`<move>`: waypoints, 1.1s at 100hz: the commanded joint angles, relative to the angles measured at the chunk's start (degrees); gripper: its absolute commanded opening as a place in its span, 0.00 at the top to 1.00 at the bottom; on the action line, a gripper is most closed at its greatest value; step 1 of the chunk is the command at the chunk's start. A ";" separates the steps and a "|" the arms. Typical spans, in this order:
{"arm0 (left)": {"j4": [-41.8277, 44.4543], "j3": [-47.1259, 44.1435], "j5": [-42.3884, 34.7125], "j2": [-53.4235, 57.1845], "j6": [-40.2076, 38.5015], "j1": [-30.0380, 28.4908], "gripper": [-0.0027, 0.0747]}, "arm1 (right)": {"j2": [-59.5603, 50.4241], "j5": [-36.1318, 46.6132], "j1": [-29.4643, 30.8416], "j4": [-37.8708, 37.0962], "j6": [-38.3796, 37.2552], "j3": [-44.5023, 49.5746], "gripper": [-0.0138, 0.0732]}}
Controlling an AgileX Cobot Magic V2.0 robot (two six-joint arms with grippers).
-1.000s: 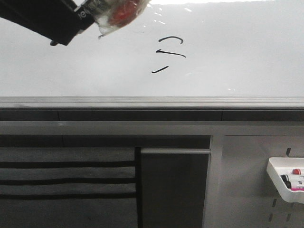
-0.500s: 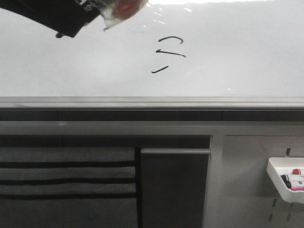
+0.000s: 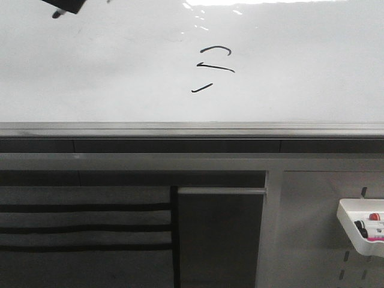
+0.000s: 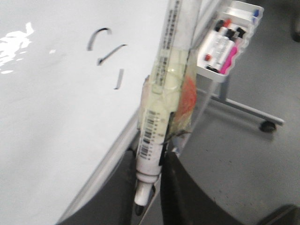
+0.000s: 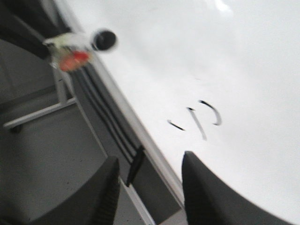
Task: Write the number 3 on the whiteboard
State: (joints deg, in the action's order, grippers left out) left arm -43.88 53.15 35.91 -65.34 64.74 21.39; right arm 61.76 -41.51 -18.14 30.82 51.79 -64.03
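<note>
My left gripper is going to let go of the white marker on the bare whiteboard surface (image 3: pixel 61 44), well away from the black strokes, above the grey bar.
The whiteboard (image 3: pixel 90 72) fills the upper half of the front view. On it are three separate strokes (image 3: pixel 213 68): a curved hook, a long slanted line and a short dash in black, one above the other. My left gripper (image 4: pixel 147 187) is shut on a white marker (image 4: pixel 157 122) wrapped in tape. The marker is off the board, beside its grey edge, and the strokes (image 4: pixel 108 58) lie further along the board. Only a dark corner of the left arm (image 3: pixel 67 5) shows in the front view. My right gripper (image 5: pixel 151 158) is open and empty, with the strokes (image 5: pixel 199 119) beyond it.
A grey metal rail (image 3: pixel 192 129) runs along the board's lower edge, above a dark frame. A small white tray of markers (image 3: pixel 359 231) hangs at the lower right and also shows as the tray (image 4: pixel 227 42) in the left wrist view. Below lies grey floor.
The left arm with the taped marker has moved up and to the left, away from the strokes, and has almost left the front view. The strokes are unchanged.
</note>
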 commanded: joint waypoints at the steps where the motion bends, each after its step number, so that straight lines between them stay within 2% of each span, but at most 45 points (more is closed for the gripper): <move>1: -2.64 1.21 -7.46 -0.05 -5.48 -3.18 0.99 | -3.04 2.64 5.69 1.13 -4.14 -1.87 0.53; 12: -2.64 1.21 -12.44 -3.15 -12.84 -6.30 0.99 | -4.52 -0.10 10.53 1.13 -6.35 -1.87 0.53; 20: -2.64 1.21 -14.64 -5.96 -15.42 -7.85 0.99 | -4.95 -2.48 12.42 1.13 -6.35 -1.87 0.53; 55: -3.34 1.21 -26.03 -14.17 -20.12 -9.56 0.99 | -4.85 -5.15 12.71 1.13 -6.35 -1.87 0.53; 110: -2.96 1.21 -21.39 -17.50 -20.12 -9.56 0.99 | -4.85 -4.93 12.71 1.13 -6.35 -1.87 0.53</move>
State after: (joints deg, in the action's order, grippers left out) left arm -45.78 52.81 15.66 -84.32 45.14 11.92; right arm 57.73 -49.14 -5.89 30.57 45.43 -64.03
